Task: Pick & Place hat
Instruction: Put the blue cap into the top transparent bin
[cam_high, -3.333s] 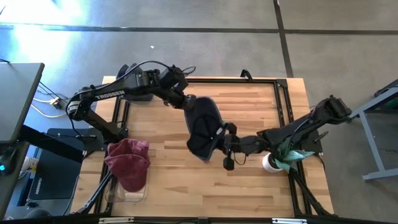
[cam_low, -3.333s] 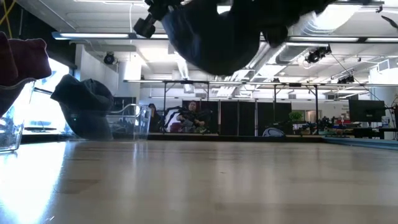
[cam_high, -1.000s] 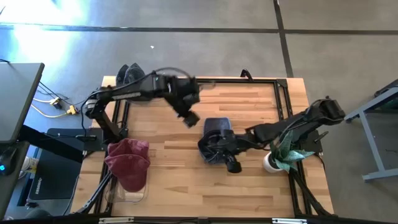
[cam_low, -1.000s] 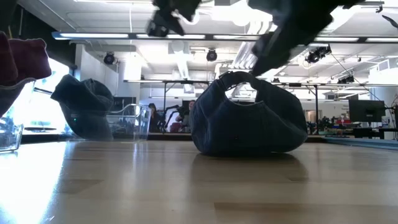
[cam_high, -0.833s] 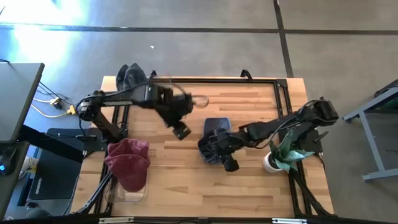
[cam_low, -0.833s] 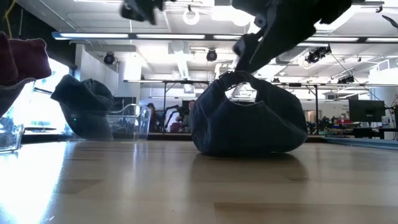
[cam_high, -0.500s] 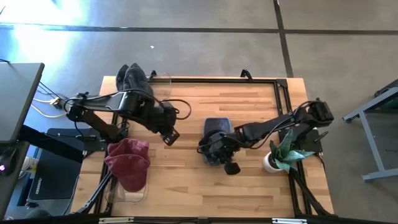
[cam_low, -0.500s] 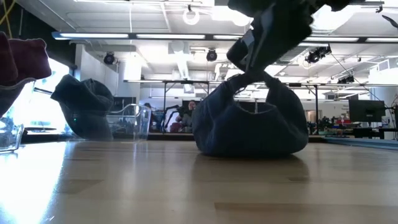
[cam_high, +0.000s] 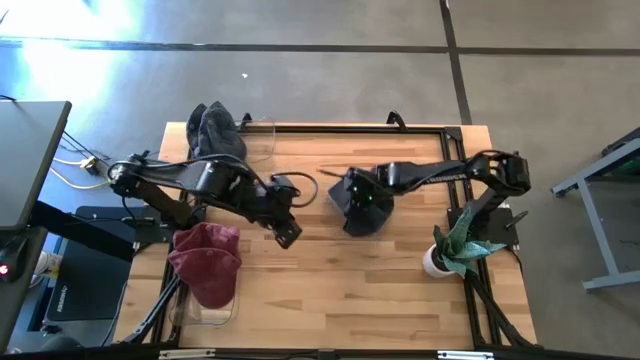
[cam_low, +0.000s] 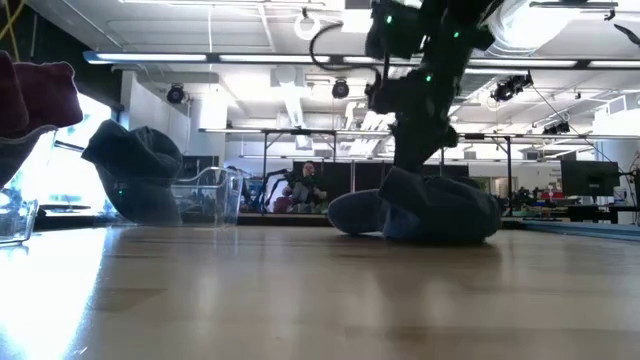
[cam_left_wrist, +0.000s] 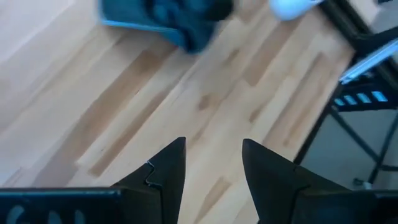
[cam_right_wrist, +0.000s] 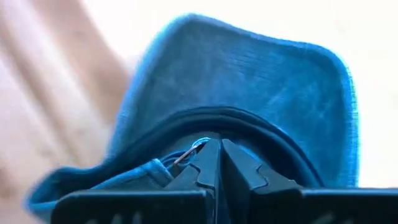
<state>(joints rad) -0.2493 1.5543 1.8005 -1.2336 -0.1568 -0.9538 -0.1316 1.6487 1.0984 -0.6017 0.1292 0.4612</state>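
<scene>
The robot's left gripper should next move to the near edge of the dark blue hat's crown (cam_high: 355, 231) (cam_left_wrist: 194, 45) and close there, while the right gripper opens and backs off the hat.
The hat (cam_high: 362, 207) is dark blue denim. It lies slumped in a low heap (cam_low: 420, 215) on the wooden table, right of centre. My right gripper (cam_high: 358, 193) comes down on it from the right and is shut on it; the right wrist view fills with the hat (cam_right_wrist: 249, 81). My left gripper (cam_high: 286, 233) hangs open above bare wood left of the hat, its fingers (cam_left_wrist: 211, 162) empty. The left wrist view shows the hat (cam_left_wrist: 165, 15) farther off. My right gripper pinches the hat's rim (cam_right_wrist: 186, 140), by the dark band of its opening, between its two shut fingers (cam_right_wrist: 208, 165). The fingers slant down from the table's right. How many layers they hold, I cannot tell. The hat's body lies on the table (cam_low: 440, 225), below and beside the fingers.
A maroon hat (cam_high: 205, 258) sits on a clear container at the near left. A dark hat (cam_high: 215, 125) sits on another at the far left. A white pot with a plant (cam_high: 452, 250) stands near the right edge. Bare wood lies in front of the hat.
My right gripper has gone toward the table's far edge and drawn the hat along with it. The hat has sunk from a taller shape, with its strap arched on top, into a low flat heap. My left gripper has swung away from the hat, toward the table's left and near edges.
</scene>
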